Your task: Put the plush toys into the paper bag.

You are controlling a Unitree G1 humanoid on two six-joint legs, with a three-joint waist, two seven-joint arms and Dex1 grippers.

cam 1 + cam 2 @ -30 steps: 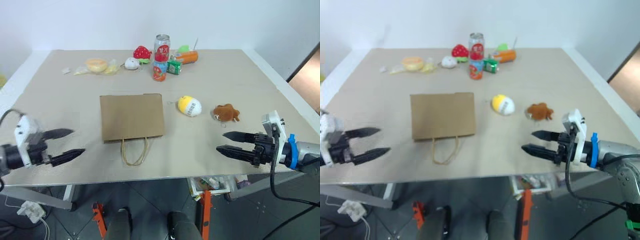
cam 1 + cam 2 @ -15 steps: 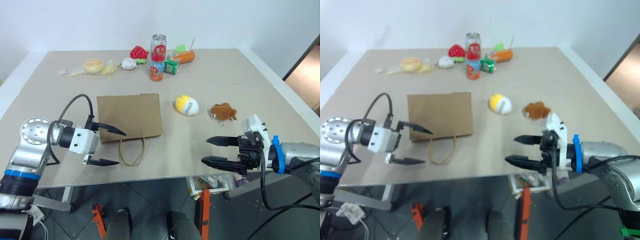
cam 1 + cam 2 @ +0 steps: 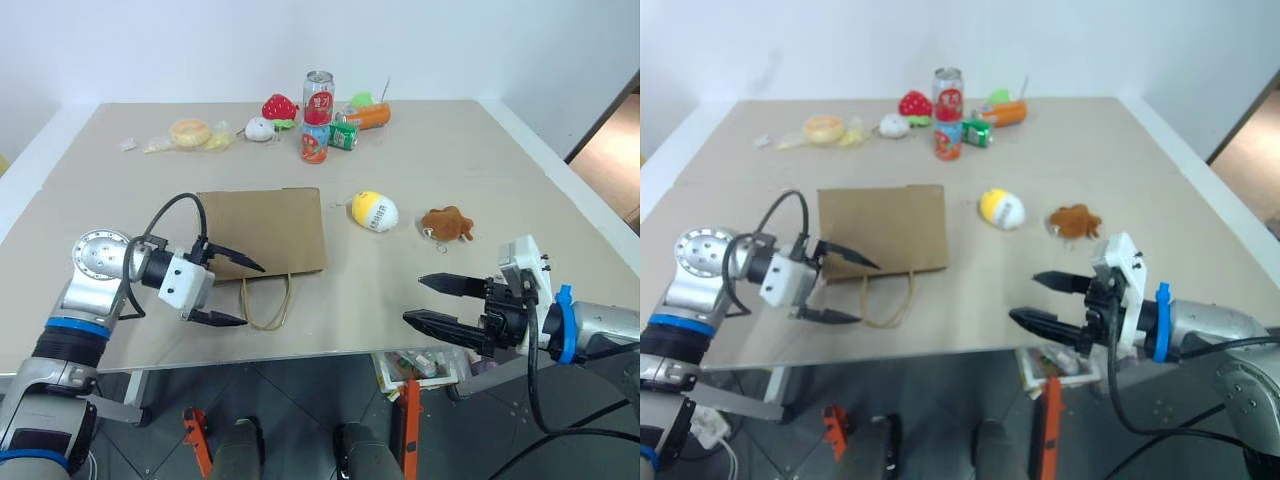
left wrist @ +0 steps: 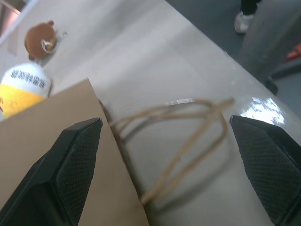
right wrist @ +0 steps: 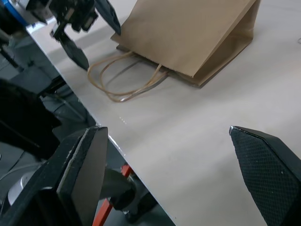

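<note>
The bag's cord handles sit mostly ahead, so my left gripper reaches farther to pinch the handles' upper loop [image 4: 192,139] before lifting.
The brown paper bag [image 3: 262,232] lies flat at the table's middle, its cord handles [image 3: 265,305] pointing toward the front edge. To its right lie the plush toys: the yellow and white egg [image 3: 374,211], then the brown furry animal [image 3: 448,223]. My left gripper [image 3: 250,295] is open at the bag's near left corner, its fingers either side of the handles [image 4: 188,141]. It holds nothing. My right gripper [image 3: 415,300] is open and empty over the front edge, nearer than the brown animal. The right wrist view shows the bag [image 5: 188,33] and my left gripper [image 5: 80,28].
Along the table's far side stand a red strawberry toy [image 3: 283,105], a tall can [image 3: 320,90], a smaller red can [image 3: 314,145], a green can [image 3: 343,134], an orange tube [image 3: 370,115], a small white round toy [image 3: 260,129] and a wrapped bun [image 3: 190,131].
My left gripper has swung in from the table's left edge to the bag's handles. The right gripper has shifted a little to the left. Both stay open.
</note>
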